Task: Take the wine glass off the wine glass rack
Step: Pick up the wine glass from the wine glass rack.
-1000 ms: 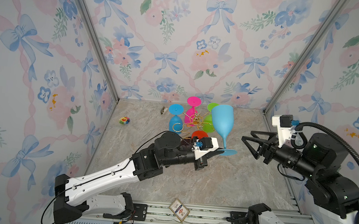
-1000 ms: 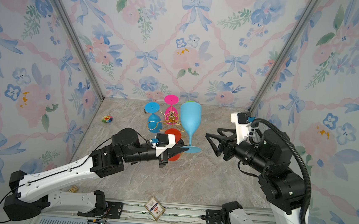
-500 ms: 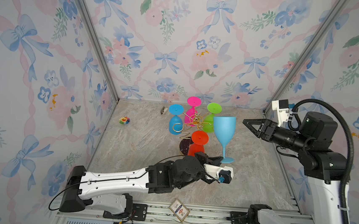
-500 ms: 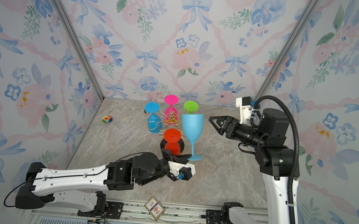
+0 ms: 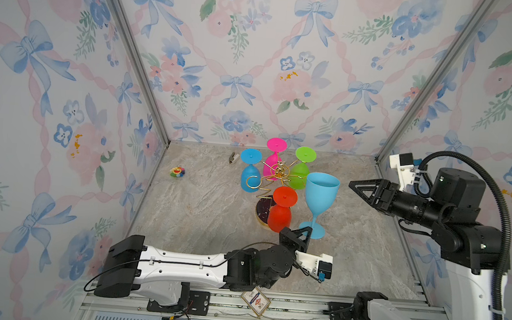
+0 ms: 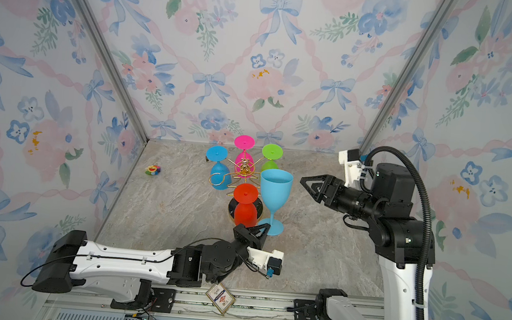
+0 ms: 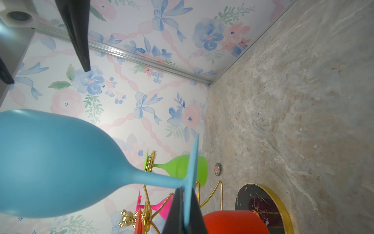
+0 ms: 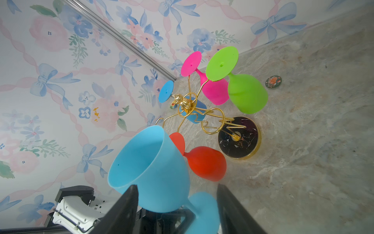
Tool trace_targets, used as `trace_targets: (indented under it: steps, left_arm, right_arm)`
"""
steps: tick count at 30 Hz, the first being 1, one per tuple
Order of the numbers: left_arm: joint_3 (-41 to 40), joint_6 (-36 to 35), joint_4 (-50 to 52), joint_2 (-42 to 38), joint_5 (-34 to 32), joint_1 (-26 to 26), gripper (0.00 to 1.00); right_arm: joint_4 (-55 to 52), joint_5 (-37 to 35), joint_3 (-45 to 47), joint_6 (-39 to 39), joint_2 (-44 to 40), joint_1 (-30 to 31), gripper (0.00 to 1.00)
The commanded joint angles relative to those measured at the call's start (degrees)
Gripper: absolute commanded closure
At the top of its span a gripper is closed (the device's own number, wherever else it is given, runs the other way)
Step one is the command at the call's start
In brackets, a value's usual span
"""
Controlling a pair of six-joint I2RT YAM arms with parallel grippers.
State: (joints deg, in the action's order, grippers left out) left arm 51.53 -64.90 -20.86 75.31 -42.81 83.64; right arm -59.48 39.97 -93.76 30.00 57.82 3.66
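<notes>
The light blue wine glass's rim (image 5: 339,182) (image 8: 150,167) is next for my right gripper. It should go there, on the side facing that gripper, and close.
A light blue wine glass (image 5: 320,194) (image 6: 275,187) stands upright just right of the wine glass rack (image 5: 278,172) (image 6: 244,167), off its arms. My left gripper (image 5: 300,233) (image 6: 258,229) is shut on the rim of the glass's foot, which shows edge-on between the jaws in the left wrist view (image 7: 185,202). I cannot tell whether the foot touches the floor. My right gripper (image 5: 354,187) (image 6: 304,181) is open, level with the bowl and to its right, apart from it. In the right wrist view (image 8: 176,186) the bowl shows between its fingers (image 8: 125,208).
A blue (image 5: 249,179), a pink (image 5: 273,165), a green (image 5: 298,176) and a red glass (image 5: 280,215) hang upside down on the rack above its black base (image 5: 262,206). A small colourful toy (image 5: 177,171) lies at the left. A card (image 5: 255,301) lies on the front rail.
The left arm has dropped low toward the front rail, still holding the glass by its foot. The right gripper drew back slightly, its jaws a little narrower.
</notes>
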Motion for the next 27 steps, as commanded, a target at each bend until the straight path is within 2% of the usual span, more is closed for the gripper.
trace_targets:
  steps: [1,7,13,23,27]
  left_arm:
    - [-1.4,-6.0,-8.0,0.8,-3.7,0.5,1.0]
    - [-3.6,-11.0,-11.1,3.7,-6.8,1.0,1.0]
    - [-5.4,-14.2,-13.4,4.9,-7.3,1.3,1.0]
    - [-6.8,-17.1,-13.9,7.8,-8.1,1.7,1.0]
    - [-7.7,-18.2,-14.4,8.6,-8.8,1.8,1.0]
  right_arm:
    - [-5.5,-1.5,-1.4,-0.5,-0.8,-0.7,0.37]
    - [-7.3,-2.0,0.1,1.7,-0.6,-0.1,0.42]
    - [-10.6,-4.1,-0.6,2.1,0.0,0.1,0.46]
    - [-16.1,-6.3,-2.2,0.8,4.0,3.0,0.54]
    - [-17.8,-6.0,-2.8,0.5,5.9,4.3,0.63]
